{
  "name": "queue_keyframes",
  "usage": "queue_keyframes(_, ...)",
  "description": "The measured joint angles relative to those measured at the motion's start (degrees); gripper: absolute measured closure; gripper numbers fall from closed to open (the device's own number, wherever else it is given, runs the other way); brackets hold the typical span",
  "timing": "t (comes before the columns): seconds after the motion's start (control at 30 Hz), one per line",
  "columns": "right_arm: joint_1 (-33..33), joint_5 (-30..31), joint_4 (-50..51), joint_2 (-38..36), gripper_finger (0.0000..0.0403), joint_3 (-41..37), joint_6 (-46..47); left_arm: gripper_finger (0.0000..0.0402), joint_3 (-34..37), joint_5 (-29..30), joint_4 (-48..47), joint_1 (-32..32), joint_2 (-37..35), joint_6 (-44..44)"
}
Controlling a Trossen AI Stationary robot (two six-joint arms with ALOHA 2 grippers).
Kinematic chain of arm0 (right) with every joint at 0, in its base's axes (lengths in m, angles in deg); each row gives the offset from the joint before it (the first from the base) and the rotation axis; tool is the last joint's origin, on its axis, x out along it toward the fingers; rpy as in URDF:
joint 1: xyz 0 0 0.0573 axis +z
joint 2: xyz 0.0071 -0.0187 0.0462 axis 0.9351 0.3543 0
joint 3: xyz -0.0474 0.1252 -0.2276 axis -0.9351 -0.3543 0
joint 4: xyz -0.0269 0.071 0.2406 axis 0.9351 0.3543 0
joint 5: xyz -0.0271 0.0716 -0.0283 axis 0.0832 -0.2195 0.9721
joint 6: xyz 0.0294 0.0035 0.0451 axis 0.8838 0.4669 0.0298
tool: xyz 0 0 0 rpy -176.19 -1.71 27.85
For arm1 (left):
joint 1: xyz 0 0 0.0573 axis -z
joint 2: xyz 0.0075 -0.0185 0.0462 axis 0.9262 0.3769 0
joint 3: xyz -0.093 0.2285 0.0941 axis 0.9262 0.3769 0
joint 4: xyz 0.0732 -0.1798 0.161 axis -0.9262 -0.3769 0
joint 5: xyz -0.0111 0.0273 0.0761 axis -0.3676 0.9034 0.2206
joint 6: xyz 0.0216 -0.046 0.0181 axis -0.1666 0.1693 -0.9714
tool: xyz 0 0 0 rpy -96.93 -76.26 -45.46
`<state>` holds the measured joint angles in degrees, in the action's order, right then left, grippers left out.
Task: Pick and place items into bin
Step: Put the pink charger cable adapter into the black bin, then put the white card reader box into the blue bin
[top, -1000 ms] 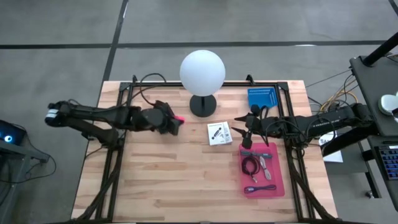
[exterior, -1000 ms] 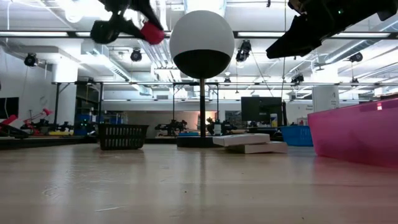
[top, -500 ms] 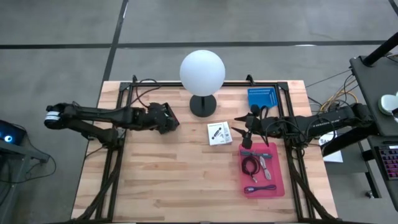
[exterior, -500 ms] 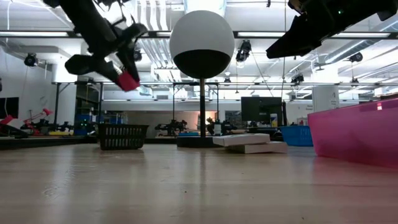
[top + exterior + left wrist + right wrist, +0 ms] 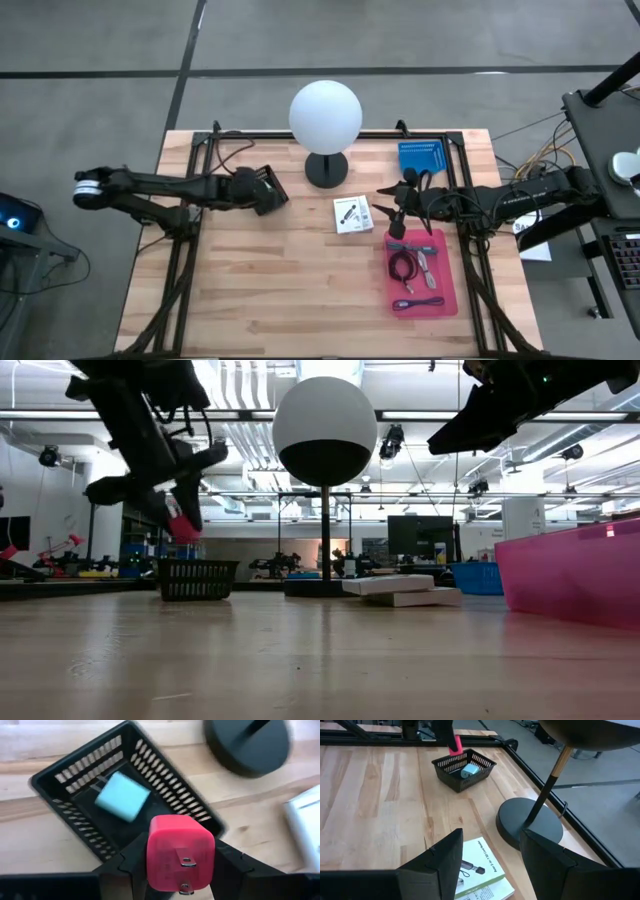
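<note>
The robot's left gripper needs to release the red block in the black slotted basket (image 5: 270, 195) (image 5: 148, 826), next to the light teal block.
My left gripper (image 5: 262, 190) is shut on a red block (image 5: 180, 852) with two metal prongs. It hangs over a black slotted basket (image 5: 165, 777), where a light teal block (image 5: 122, 796) lies on the floor. The low view has the red block (image 5: 180, 520) above the basket (image 5: 197, 579). My right gripper (image 5: 490, 870) is open and hovers near the lamp base (image 5: 527, 822), above a white printed box stacked on another. A pink tray (image 5: 445, 285) holds a dark coiled cable (image 5: 403, 266), a silvery piece (image 5: 426, 262), a teal pen (image 5: 410, 245) and a purple cord (image 5: 420, 302). My left gripper pinches the red block by two opposite side faces (image 5: 152, 855), one finger (image 5: 131, 867) on each. The fingers slant down from above, and the face with the prongs (image 5: 186, 862) looks back toward the wrist. The block is lifted clear, above the basket's open top.
The white globe lamp (image 5: 325, 115) stands on its black base (image 5: 326, 168) at the table's far middle, between the two arms. A blue bin (image 5: 425, 157) sits at the far right. Black frame rails (image 5: 190, 250) run along both table sides. Bare wood (image 5: 290, 280) fills the near half, except for the pink tray at the right.
My left gripper has come down and moved slightly toward the table's left edge, tipping from nearly level to slanting downward. It has kept the red block throughout, which now hangs over the black basket. My right arm has stayed still.
</note>
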<state>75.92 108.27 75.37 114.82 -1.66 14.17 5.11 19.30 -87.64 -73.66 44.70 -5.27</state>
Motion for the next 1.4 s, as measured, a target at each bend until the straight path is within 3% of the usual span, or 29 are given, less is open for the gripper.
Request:
queue_keyframes(0.47, 0.02, -0.01, -0.02, -0.02, 0.0218, 0.00, -0.05, 0.0262, -0.62, -1.76, 1.78, 0.02, 9.75, -3.21)
queue_keyframes(0.87, 0.04, -0.01, 0.01, -0.02, 0.0218, 0.00, -0.20, 0.0260, -0.55, -3.01, 1.39, 0.01, 11.91, -3.27)
queue_keyframes(1.17, 0.04, -0.01, 0.02, -0.02, 0.0218, 0.00, -0.66, 0.0159, -0.42, -3.06, 1.32, 0.02, 11.80, -3.21)
queue_keyframes(1.4, 0.04, -0.01, 0.01, -0.02, 0.0218, 0.00, -0.66, 0.0141, -1.89, -3.15, 1.29, -0.02, 11.34, -3.01)
